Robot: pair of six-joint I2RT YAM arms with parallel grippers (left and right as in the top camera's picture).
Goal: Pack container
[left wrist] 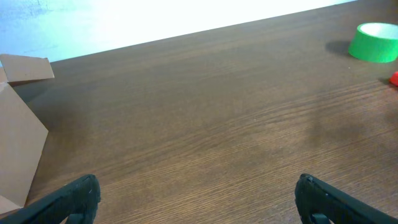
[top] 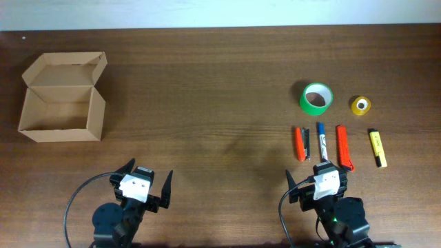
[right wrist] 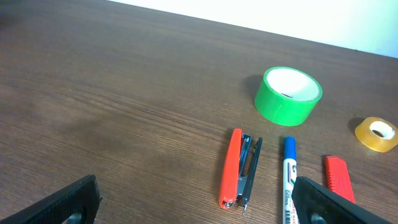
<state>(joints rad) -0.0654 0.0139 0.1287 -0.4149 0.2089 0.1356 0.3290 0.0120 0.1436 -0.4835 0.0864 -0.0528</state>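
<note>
My left gripper goes to the container next. Then it should close on the top edge of its side (top: 90, 107) that faces the green tape roll.
The container (top: 62, 98), a tan cardboard box with its flap lid standing open, sits at the far left of the table; its corner (left wrist: 18, 143) shows at the left edge of the left wrist view. My left gripper (top: 146, 184) hangs open near the front edge, well to the right of the box, with nothing between its fingers (left wrist: 68, 199). My right gripper (top: 318, 180) is open too, just in front of a row of items: an orange stapler (right wrist: 236, 168), a blue marker (right wrist: 289, 177) and an orange cutter (right wrist: 339, 180).
A green tape roll (top: 317, 98) and a small yellow tape roll (top: 360, 105) lie behind the row. A yellow highlighter (top: 377, 148) lies at the right end. Bare brown wood spans the middle between box and items.
</note>
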